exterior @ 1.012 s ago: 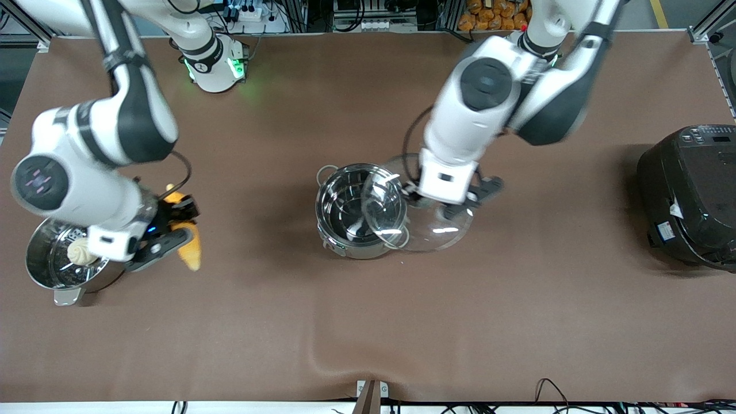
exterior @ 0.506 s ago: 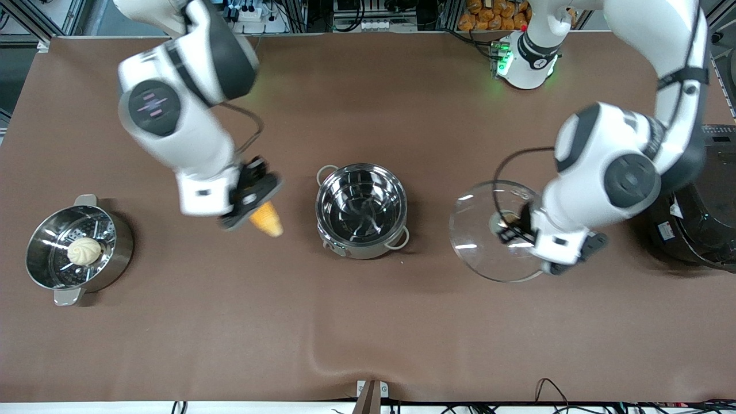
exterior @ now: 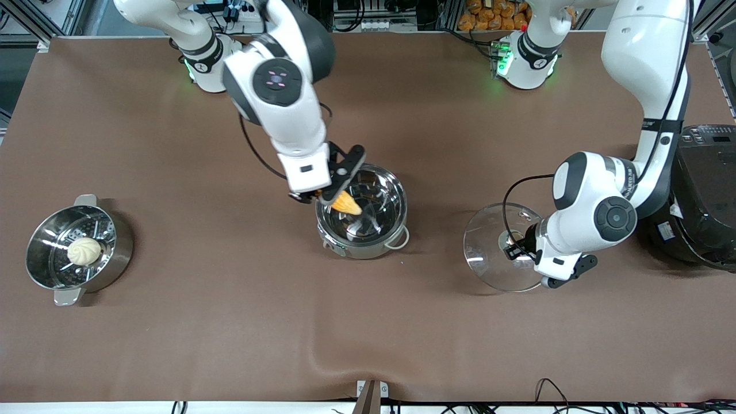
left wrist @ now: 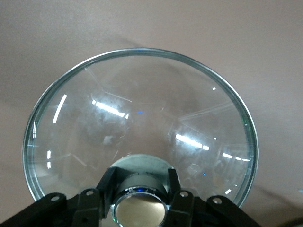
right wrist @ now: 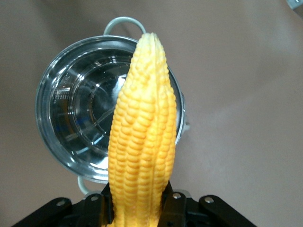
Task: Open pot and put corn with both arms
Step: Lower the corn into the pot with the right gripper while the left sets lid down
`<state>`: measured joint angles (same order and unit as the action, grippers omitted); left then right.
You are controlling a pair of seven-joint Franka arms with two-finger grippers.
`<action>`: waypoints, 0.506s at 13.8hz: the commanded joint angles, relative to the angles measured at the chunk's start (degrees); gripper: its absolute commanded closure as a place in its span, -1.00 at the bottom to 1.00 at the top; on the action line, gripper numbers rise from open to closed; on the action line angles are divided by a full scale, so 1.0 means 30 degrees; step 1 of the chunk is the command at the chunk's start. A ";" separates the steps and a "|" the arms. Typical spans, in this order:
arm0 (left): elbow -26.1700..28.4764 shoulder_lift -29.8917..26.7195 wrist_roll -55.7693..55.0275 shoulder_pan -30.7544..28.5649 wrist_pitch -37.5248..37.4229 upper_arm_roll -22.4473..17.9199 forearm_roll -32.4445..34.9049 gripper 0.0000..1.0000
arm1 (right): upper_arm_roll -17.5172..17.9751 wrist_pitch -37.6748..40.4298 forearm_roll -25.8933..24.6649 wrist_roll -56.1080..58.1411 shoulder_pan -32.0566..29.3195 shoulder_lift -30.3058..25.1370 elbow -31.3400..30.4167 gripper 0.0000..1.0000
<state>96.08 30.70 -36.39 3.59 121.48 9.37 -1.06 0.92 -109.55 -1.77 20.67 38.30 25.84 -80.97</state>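
Observation:
The table (exterior: 522, 239) has a spot between the steel pot and black rice cooker. Next, my left gripper puts the glass lid down there.
The steel pot (exterior: 363, 230) stands open and empty at mid-table; it also shows in the right wrist view (right wrist: 71, 118). My right gripper (exterior: 336, 192) is shut on the yellow corn (exterior: 347, 204) and holds it about level over the pot's rim, tip pointing across the pot; the corn (right wrist: 141, 137) fills the right wrist view. My left gripper (exterior: 520, 238) is shut on the steel knob (left wrist: 140, 210) of the glass lid (exterior: 497, 253), which is low over or on the table toward the left arm's end, beside the pot. The lid (left wrist: 142, 123) is level.
A steel steamer pot (exterior: 34, 264) with a white bun (exterior: 84, 251) in it stands at the right arm's end. A black rice cooker (exterior: 696, 195) stands at the left arm's end, close to the left arm's elbow.
My right gripper has carried the corn from beside the steamer pot to over the open pot. My left gripper has carried the lid off the pot and lowered it toward the rice cooker.

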 commanded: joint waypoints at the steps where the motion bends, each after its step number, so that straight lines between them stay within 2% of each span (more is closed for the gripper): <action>1: 0.2533 -0.1354 0.1636 -0.1511 0.1423 0.0245 0.0091 1.00 | -0.0220 -0.2260 -0.1486 0.0200 0.1204 0.1225 0.0128 1.00; 3: 0.3828 -0.1124 0.2665 -0.2045 0.3504 0.0246 0.0062 1.00 | -0.0220 -0.3440 -0.2073 0.0200 0.1966 0.2280 0.0097 1.00; 7: 0.4826 -0.0917 0.2784 -0.2045 0.3920 0.0246 0.0091 1.00 | -0.0249 -0.3591 -0.2984 0.0083 0.2409 0.2666 -0.0223 1.00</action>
<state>107.92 30.22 -28.48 -2.60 132.08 9.55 -1.05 0.86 -120.66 -9.07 20.75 45.27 34.30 -81.36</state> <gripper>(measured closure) 0.515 0.630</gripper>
